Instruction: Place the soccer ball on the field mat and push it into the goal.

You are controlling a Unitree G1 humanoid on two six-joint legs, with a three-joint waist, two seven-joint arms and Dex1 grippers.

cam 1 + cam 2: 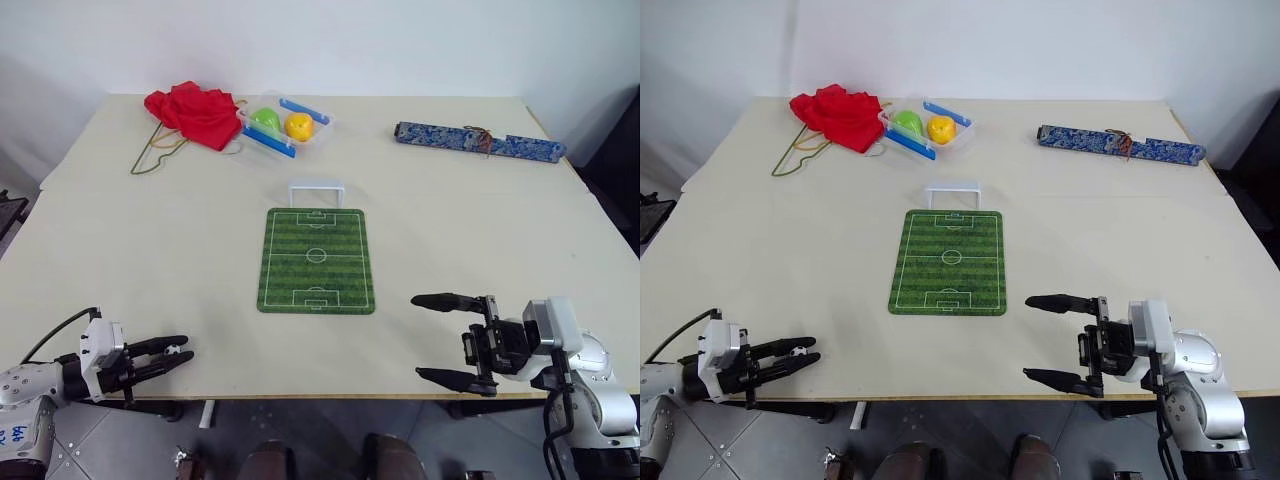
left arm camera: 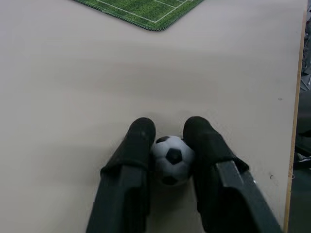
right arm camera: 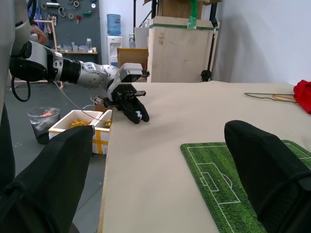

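I need to use my left gripper to set the soccer ball, now near the table's front edge, down on the field mat's near penalty box line [image 1: 315,288], facing the centre circle.
The soccer ball [image 2: 172,159], tiny and white with black patches, sits on the table between the two black fingers of my left gripper [image 1: 183,352], which is shut on it near the table's front left edge. The green striped field mat [image 1: 316,260] lies flat at the table's middle, well to the right of and beyond that gripper. The small white goal [image 1: 316,190] stands just past the mat's far end. My right gripper [image 1: 418,336] hovers open and empty at the front right, pointing left toward the mat's near right corner.
At the back stand a clear box with blue bars [image 1: 285,128] holding a green and an orange ball, a red cloth [image 1: 195,110] with a clothes hanger beside it, and a long blue patterned strip [image 1: 478,142]. The table's front edge runs right under both grippers.
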